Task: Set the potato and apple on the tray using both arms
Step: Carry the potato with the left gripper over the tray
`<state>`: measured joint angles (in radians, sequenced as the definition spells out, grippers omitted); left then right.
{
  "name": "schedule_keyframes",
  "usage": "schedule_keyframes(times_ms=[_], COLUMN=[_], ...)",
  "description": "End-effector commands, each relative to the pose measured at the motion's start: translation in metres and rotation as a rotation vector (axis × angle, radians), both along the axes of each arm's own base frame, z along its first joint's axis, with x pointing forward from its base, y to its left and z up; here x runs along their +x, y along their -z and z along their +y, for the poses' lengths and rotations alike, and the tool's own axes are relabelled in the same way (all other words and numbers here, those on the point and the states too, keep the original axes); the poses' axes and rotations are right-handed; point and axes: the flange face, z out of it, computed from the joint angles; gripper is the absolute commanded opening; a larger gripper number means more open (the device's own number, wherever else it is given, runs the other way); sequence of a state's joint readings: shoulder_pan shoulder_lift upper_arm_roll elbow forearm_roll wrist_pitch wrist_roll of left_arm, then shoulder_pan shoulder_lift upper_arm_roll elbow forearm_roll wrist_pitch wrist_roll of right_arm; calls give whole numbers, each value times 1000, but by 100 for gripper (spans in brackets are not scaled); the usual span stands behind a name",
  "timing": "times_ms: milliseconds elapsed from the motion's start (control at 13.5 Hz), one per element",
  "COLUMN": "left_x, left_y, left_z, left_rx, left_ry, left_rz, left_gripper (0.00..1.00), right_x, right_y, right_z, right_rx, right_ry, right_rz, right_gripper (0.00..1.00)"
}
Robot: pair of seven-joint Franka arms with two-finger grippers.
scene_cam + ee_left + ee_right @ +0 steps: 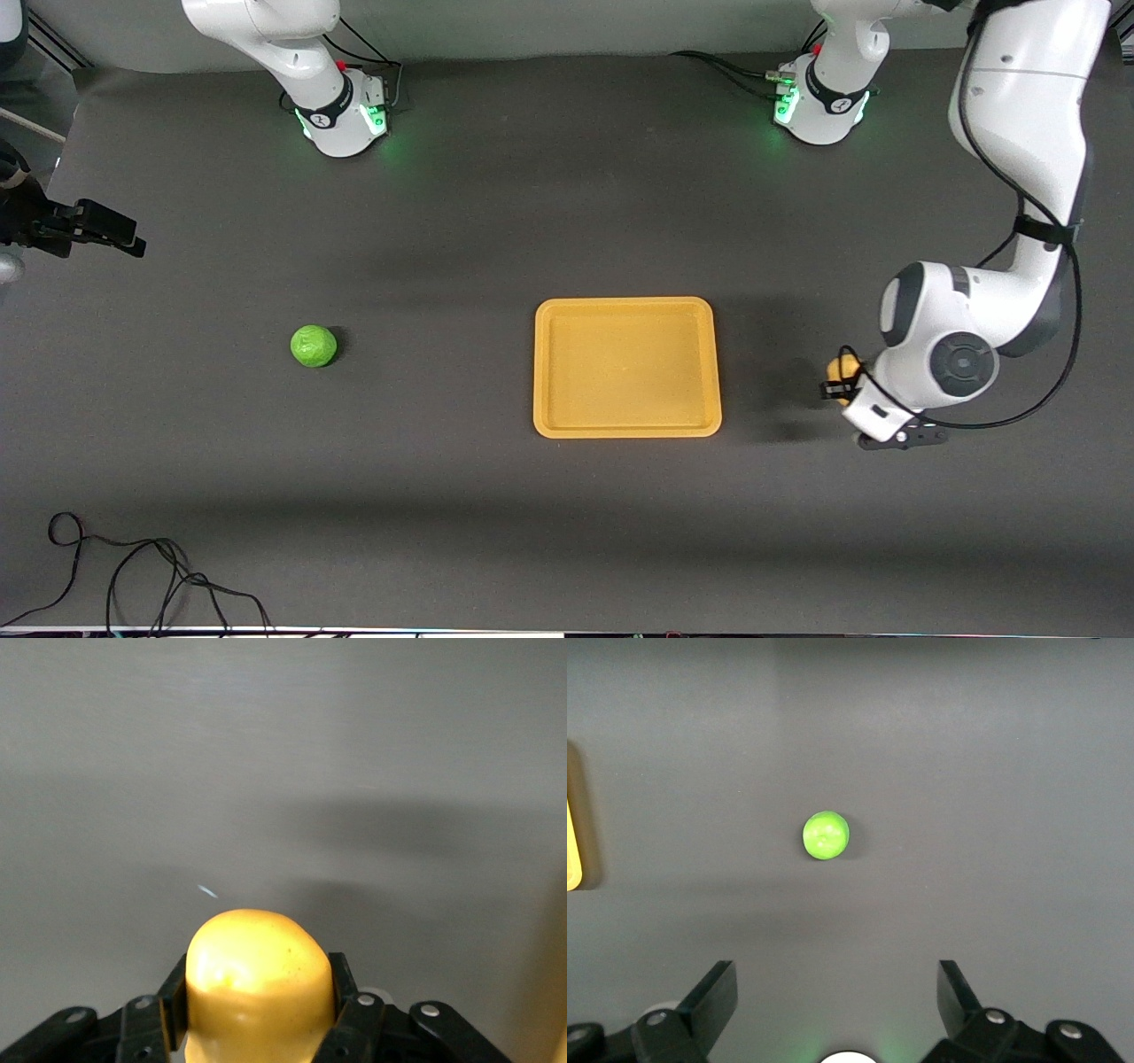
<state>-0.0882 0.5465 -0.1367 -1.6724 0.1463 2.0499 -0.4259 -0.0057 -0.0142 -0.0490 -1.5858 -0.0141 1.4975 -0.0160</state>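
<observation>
Next, I let go of the potato with my left gripper inside the tray (687, 362), near the short rim that is closest to that gripper.
The yellow-orange potato (842, 366) sits between the fingers of my left gripper (838, 383), held up above the table beside the tray (626, 307), toward the left arm's end. In the left wrist view the potato (257, 957) fills the gap of the left gripper (257, 992), with both black fingers (174, 997) pressed on its sides. The green apple (314, 346) lies on the table toward the right arm's end. In the right wrist view my right gripper (836, 988) is open and empty, high over the table, with the apple (826, 835) well below it.
The orange-yellow tray holds nothing; its edge shows in the right wrist view (571, 850). A black device (84, 229) juts in at the right arm's end of the table. Black cables (133, 576) lie along the edge nearest the front camera.
</observation>
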Motion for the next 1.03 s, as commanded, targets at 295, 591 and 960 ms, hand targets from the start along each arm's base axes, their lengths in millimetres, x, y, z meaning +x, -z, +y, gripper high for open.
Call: schedule_keyframes(times_ms=[295, 591, 960], left_x=[-36, -41, -44], left_y=[22, 54, 63], left_z=[-175, -205, -209], left_rx=[77, 67, 70], left_ry=[-129, -141, -138], left_rz=[-12, -27, -21], left_gripper=[37, 39, 56], right_x=[0, 0, 0], right_y=[-1, 1, 0], right_z=[0, 0, -2], right_rx=[19, 19, 19], right_ry=[1, 1, 4], right_rz=[-6, -3, -5], right_gripper=[100, 100, 100])
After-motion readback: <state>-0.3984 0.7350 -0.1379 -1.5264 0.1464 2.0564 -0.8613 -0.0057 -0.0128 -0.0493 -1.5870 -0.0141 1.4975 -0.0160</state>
